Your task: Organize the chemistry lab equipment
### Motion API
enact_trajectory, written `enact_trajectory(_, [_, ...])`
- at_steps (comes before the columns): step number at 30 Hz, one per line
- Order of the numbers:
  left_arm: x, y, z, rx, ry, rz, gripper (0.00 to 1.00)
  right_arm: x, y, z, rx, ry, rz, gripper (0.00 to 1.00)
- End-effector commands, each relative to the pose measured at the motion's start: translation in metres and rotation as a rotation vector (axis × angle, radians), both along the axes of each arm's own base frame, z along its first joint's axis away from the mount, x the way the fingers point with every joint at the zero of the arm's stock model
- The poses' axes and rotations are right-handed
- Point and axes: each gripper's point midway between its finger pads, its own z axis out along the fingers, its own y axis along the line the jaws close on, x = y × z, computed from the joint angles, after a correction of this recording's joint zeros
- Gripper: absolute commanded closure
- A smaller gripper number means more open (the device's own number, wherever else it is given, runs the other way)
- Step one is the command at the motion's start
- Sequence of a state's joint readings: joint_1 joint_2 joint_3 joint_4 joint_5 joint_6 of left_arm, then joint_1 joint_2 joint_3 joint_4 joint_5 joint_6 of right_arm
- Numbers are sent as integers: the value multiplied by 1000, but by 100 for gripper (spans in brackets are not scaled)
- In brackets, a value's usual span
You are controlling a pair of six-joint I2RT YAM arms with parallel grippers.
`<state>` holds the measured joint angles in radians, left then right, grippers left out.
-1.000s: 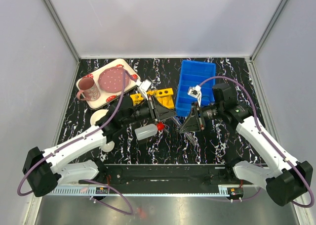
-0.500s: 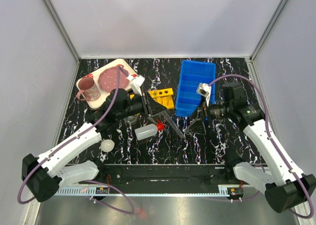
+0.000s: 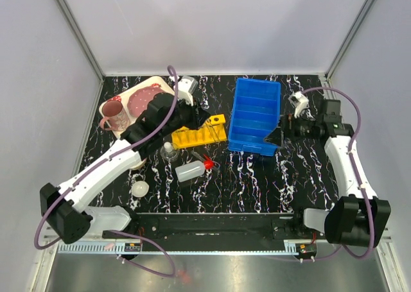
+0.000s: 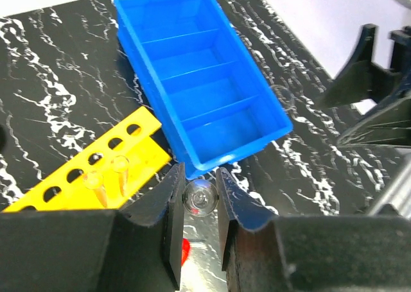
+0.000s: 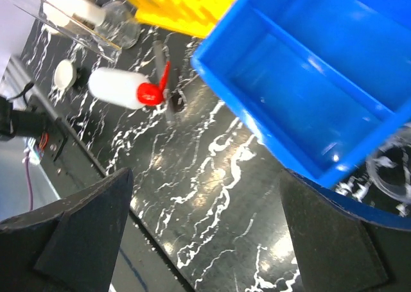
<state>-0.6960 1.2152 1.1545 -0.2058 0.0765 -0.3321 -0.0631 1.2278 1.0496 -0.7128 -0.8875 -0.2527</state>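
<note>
The robot's left gripper needs to let go of the clear test tube in the yellow rack (image 3: 210,129) (image 4: 141,153) between the standing tubes and the blue bin.
My left gripper (image 4: 199,174) is shut on a thin clear test tube (image 4: 200,197), seen end-on between the jaws. It hovers over the right end of the yellow holed rack (image 3: 199,135), next to the blue bin (image 3: 255,115). Two clear tubes (image 4: 119,175) stand in the rack (image 4: 90,170). My right gripper (image 3: 277,137) hangs open and empty at the bin's near right corner, its fingers (image 5: 70,234) spread wide. The red-capped squeeze bottle (image 3: 191,171) lies in front of the rack, the small glass flask (image 3: 169,152) to its left, the small white dish (image 3: 139,188) nearer the front.
A strawberry tray (image 3: 168,94) with a plate and a pink mug (image 3: 114,115) sits at the back left. A thin grey rod (image 5: 164,80) lies by the bottle's cap. A clear round glass piece (image 5: 392,170) rests beside the bin's corner.
My right gripper opened, let go of the test tube and pulled back to the right. My left gripper carried the tube from mid-table back over the yellow rack.
</note>
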Motion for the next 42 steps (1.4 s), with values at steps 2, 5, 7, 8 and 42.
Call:
enact_trajectory(2, [38,3,29,113,-175,59,91,15,-30,-1,59,-142,-80,0])
enact_trajectory(5, [51,-4,21,156,-179,56,91,15,-39,-4,127,-194,-91,0])
enact_trajectory(7, [60,-9,12,180,-168,58,91,16,-44,-5,104,-205,-113,0])
enact_trajectory(8, [64,-11,12,189,-173,60,91,16,-44,-5,101,-212,-108,0])
enact_trajectory(42, [97,-26,-37,311,-152,62,91,7,-42,-1,99,-254,-75,0])
